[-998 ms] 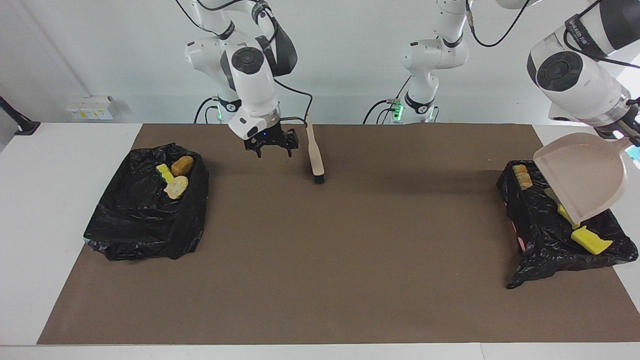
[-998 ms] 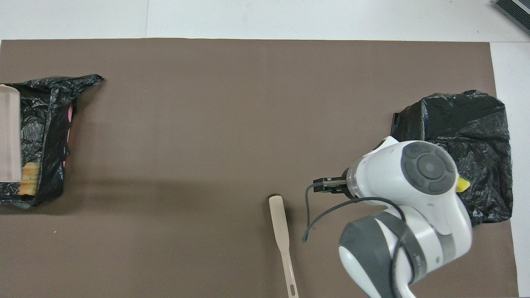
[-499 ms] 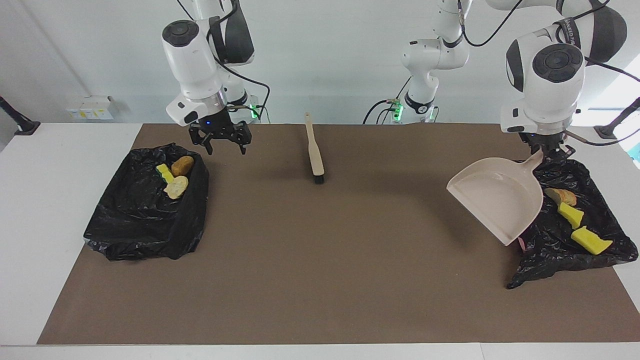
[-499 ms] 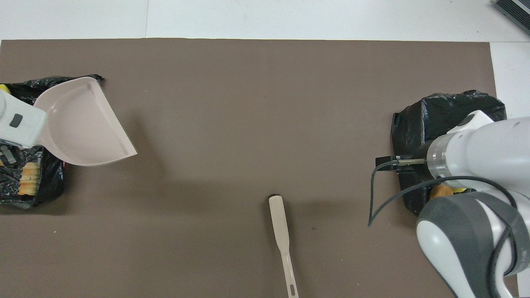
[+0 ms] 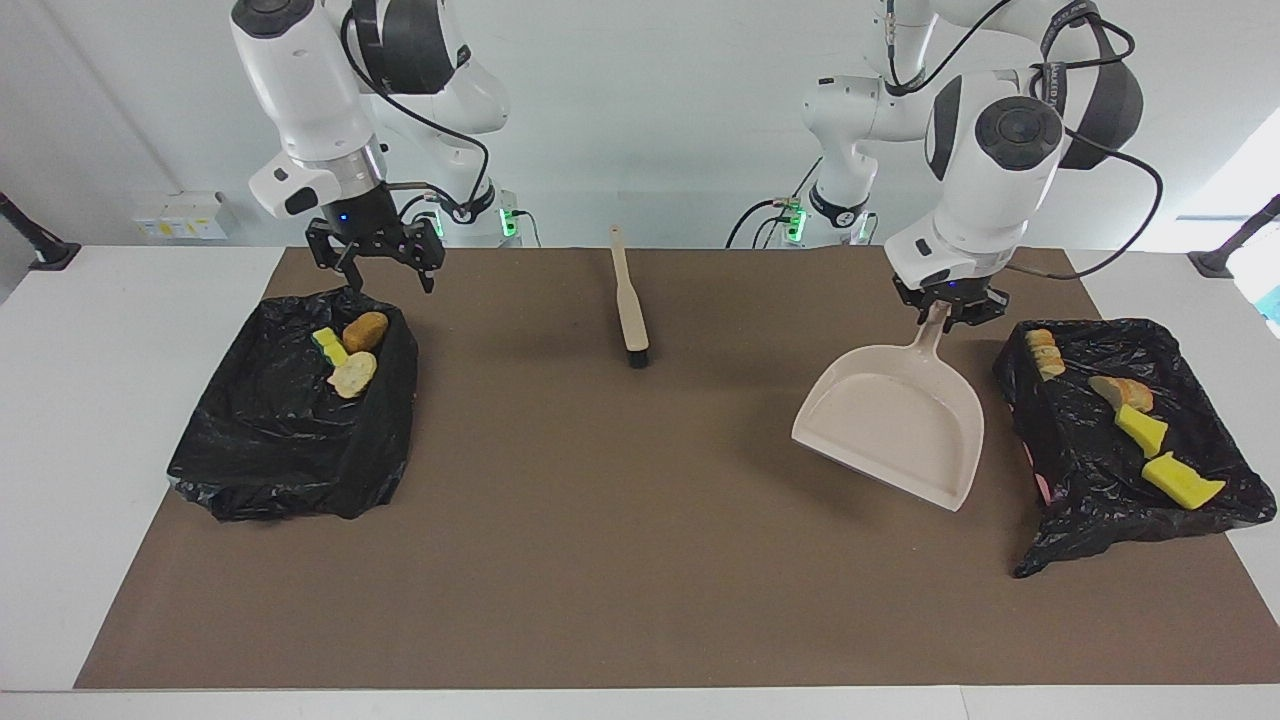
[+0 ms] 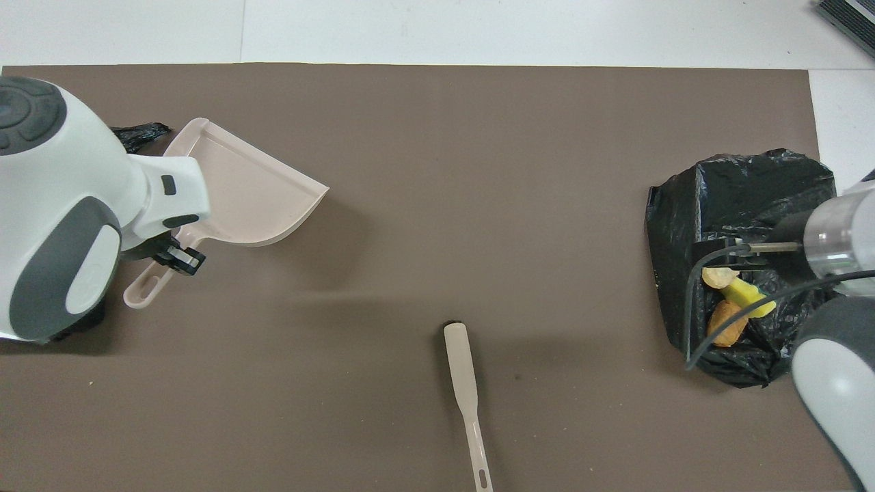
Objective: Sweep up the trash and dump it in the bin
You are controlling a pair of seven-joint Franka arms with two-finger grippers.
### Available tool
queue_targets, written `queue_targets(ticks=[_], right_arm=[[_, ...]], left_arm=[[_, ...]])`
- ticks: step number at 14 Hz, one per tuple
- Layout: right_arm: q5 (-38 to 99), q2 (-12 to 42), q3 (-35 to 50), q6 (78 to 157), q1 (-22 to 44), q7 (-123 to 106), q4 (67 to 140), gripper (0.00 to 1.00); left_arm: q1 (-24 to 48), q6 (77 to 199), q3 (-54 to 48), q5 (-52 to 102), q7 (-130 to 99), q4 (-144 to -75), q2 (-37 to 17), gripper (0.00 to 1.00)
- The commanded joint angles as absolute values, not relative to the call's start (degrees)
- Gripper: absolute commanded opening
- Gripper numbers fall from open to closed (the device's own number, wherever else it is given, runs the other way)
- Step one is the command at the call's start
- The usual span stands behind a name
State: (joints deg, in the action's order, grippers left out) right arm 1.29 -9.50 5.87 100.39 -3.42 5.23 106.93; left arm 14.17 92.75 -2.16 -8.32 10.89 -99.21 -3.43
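Observation:
My left gripper should release the beige dustpan on the open brown mat (image 6: 450, 187) past the beige brush's bristles.
My left gripper (image 5: 948, 310) is shut on the handle of the beige dustpan (image 5: 895, 425), which shows nothing in it and hangs tilted over the mat beside the black-lined bin (image 5: 1085, 470) at the left arm's end. In that bin lie trash pieces: two bread chunks (image 5: 1042, 352) and two yellow wedges (image 5: 1180, 480). My right gripper (image 5: 385, 272) is open and holds nothing, over the robot-side edge of the other bin (image 5: 290, 440), which holds a brown lump (image 5: 365, 330), a yellow sponge and a cream chunk (image 6: 718, 277). In the overhead view the dustpan (image 6: 246, 198) lies beside the left arm.
The beige brush (image 5: 630, 305) lies on the brown mat (image 5: 620, 560) between the two arms, bristles pointing away from the robots; in the overhead view the brush (image 6: 465, 383) is near the bottom middle. White table shows around the mat.
The left arm swung the dustpan off the bin and lowered it over the mat toward the table's middle. The right arm moved from beside the brush to over the other bin's edge.

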Motion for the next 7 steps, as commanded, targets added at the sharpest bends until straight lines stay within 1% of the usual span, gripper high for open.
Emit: queue_targets(ticks=[1,3,5,7], right_arm=[[0.8,-9.0,6.5,95.5,-6.6,3.3,101.7,1.00],[0.6,-9.0,5.7,93.3,-6.6,3.3,99.2,1.00],[0.8,-8.8,5.3,92.1,-6.9,3.3,97.8,1.00],[1.4,-8.8,4.1,92.1,-7.0,3.3,97.8,1.00]], left_arm=[[20.0,95.9,-1.1,-3.7,-2.6,-99.8,-3.4,0.00],[25.4,97.7,-1.1,-2.7,-13.4,-97.0,-8.1,0.00],[29.9,100.6,-1.1,-1.4,-21.8,-92.7,-14.1,0.00],[32.6,100.3,-1.0,0.2,-25.9,-85.5,-21.5,0.00]])
